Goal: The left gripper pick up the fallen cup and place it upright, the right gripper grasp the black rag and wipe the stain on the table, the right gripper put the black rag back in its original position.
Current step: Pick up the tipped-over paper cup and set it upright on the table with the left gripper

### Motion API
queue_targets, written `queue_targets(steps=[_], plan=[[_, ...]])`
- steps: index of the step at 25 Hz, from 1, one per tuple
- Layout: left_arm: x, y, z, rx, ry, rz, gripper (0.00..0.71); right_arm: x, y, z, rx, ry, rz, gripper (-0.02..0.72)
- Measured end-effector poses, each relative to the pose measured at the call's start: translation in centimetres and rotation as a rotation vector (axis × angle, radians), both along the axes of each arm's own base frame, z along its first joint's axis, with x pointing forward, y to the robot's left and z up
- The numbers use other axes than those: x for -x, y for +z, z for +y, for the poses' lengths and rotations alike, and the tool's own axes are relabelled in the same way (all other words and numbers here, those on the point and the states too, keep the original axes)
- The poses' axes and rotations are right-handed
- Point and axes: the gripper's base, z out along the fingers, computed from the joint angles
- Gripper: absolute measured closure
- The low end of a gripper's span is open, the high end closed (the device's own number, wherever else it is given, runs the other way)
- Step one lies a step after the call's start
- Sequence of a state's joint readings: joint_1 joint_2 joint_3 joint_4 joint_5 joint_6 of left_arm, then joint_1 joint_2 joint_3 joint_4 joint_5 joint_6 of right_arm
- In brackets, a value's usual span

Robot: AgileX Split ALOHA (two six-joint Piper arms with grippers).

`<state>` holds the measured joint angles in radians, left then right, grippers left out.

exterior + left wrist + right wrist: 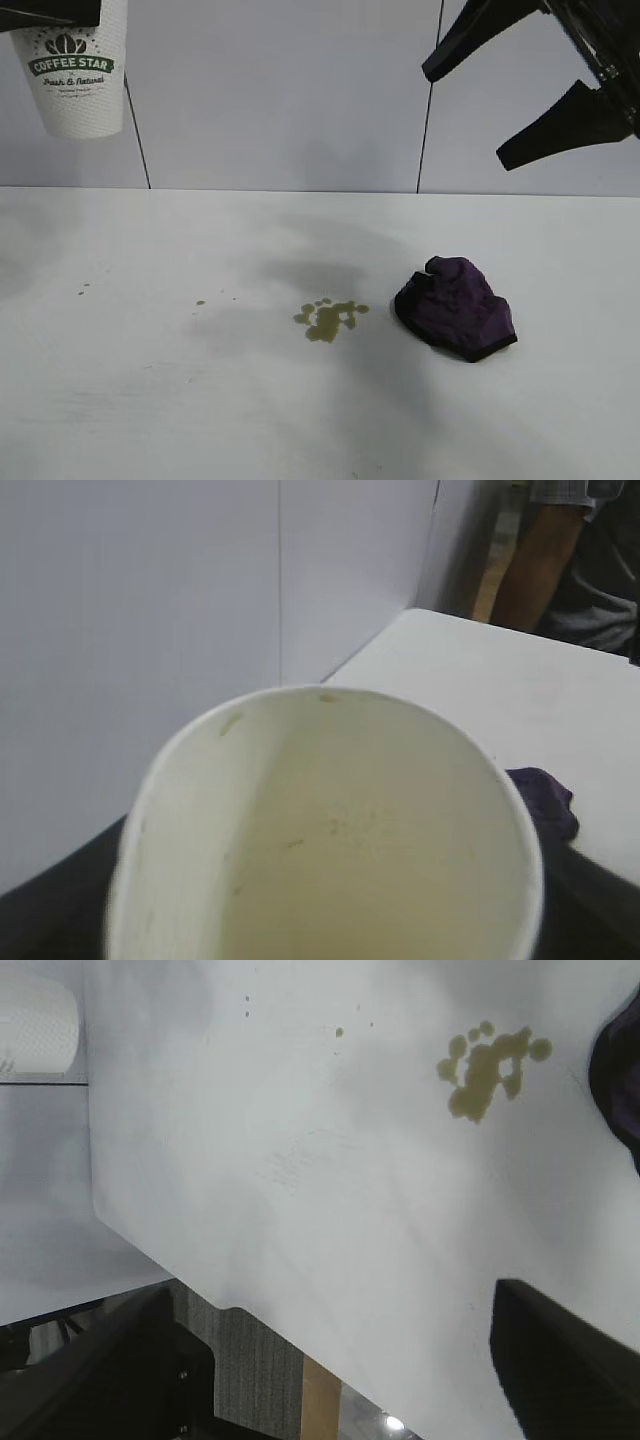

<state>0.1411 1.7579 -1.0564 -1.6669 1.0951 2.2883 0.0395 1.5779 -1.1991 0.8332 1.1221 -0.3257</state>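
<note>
My left gripper is to set the white cup down upright on the table (122, 312), beside the droplets that are farthest away from the rag.
The white cup (78, 75) with its green logo band hangs upright, high above the table's (150, 400) far left, and my left gripper (55, 12) is shut on its upper part. In the left wrist view the cup's open mouth (340, 840) fills most of the picture. The olive-brown stain (330, 318) lies at mid-table, with small droplets (200, 302) to its left. Just to the stain's right sits the bunched black rag (455, 308), dark purple. My right gripper (465, 118) hovers open, high above the rag. The right wrist view shows the stain (487, 1068) and the rag's edge (622, 1080).
A white wall with dark seams (430, 100) rises behind the table. A person (565, 560) stands beyond the table's far end in the left wrist view. The table's near edge (230, 1305) and the floor beyond it show in the right wrist view.
</note>
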Motion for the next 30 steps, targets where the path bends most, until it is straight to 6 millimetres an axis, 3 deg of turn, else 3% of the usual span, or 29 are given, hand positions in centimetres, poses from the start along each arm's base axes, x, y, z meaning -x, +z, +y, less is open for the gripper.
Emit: queue_targets(steps=[11,30], plan=[[-1.6,-6.7,0.0,0.044,-0.041,0.153,0.161,0.0,0.0,0.0,0.000,0.000,0.000,0.114],[-1.3,-13.6,0.0,-0.018,-0.076,0.183,0.161,0.0,0.0,0.0,0.000,0.001,0.001,0.114]])
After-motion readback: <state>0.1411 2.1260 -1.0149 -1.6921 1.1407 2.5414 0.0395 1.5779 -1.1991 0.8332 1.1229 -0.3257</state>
